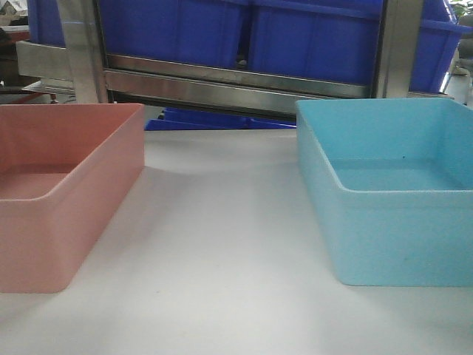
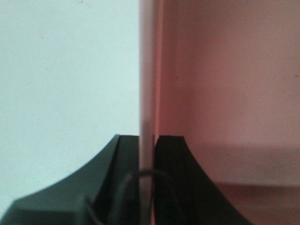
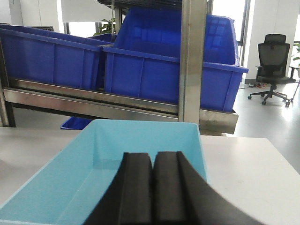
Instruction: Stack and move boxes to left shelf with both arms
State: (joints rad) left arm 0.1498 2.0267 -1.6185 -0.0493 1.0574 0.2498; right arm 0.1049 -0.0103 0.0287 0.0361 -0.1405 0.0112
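Observation:
I will release the pink box with my left gripper on the bare white table (image 1: 232,235), beside the sky-blue box.
A salmon pink box (image 1: 66,185) rests on the white table at the left, and a sky-blue box (image 1: 392,200) rests at the right, both upright and empty. In the left wrist view my left gripper (image 2: 147,138) is shut on the pink box's thin side wall (image 2: 146,70), one finger outside and one inside. My right gripper (image 3: 152,154) hovers over the near end of the blue box (image 3: 140,136), shut with its pads together and nothing between them. A stainless-steel shelf rack (image 1: 236,81) stands behind the table. Neither arm shows in the front view.
Dark blue ribbed bins (image 1: 310,37) sit on the rack's level behind the boxes, and another one (image 1: 199,120) lies lower down. Steel uprights (image 3: 193,61) rise in front of the bins. White table (image 1: 222,244) stretches between the two boxes. An office chair (image 3: 274,65) stands far right.

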